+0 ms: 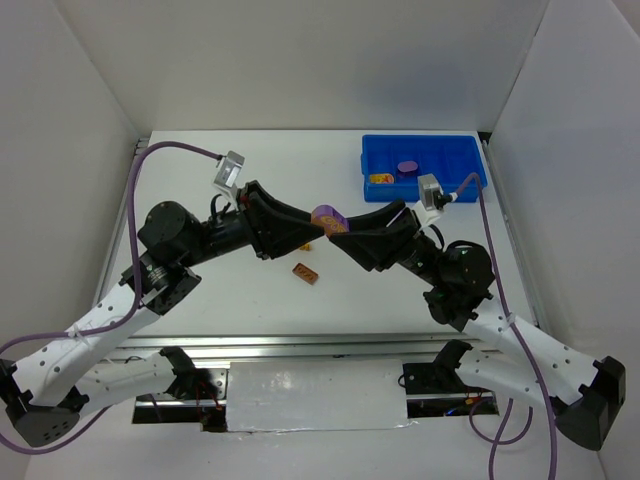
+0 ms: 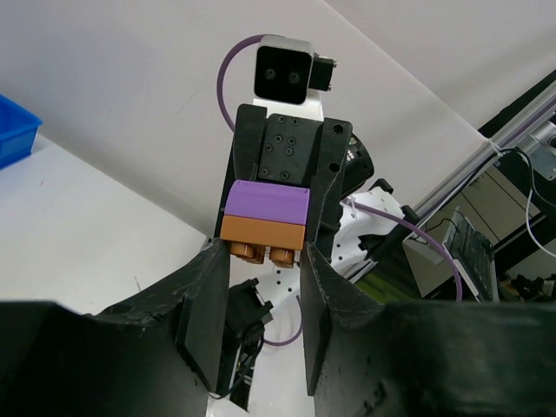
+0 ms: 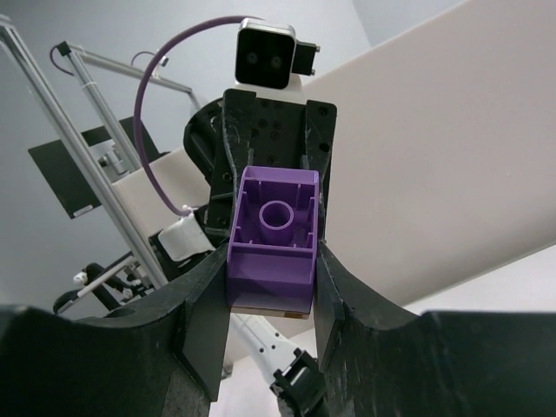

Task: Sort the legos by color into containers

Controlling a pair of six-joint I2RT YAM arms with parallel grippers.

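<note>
My right gripper needs to open and take only the purple brick's hollow end (image 3: 276, 215), because the brown-orange brick is between its fingers along with the purple brick.
My two grippers meet tip to tip above the middle of the table, with a two-brick stack between them. My right gripper (image 1: 337, 232) (image 3: 269, 261) is shut on a purple brick (image 1: 328, 214) (image 3: 271, 252), whose hollow underside faces its camera. My left gripper (image 1: 314, 233) (image 2: 265, 254) is shut on the brown-orange brick (image 2: 262, 233) stuck to the purple one (image 2: 268, 203), studs toward its camera. A second brown-orange brick (image 1: 306, 272) lies on the table below. The blue tray (image 1: 455, 158) stands at the far right and holds a round purple piece (image 1: 406, 167) and a yellow piece (image 1: 381, 179).
White walls enclose the table on the left, back and right. A corner of the blue tray (image 2: 13, 130) shows at the left edge of the left wrist view. Purple cables loop over both arms.
</note>
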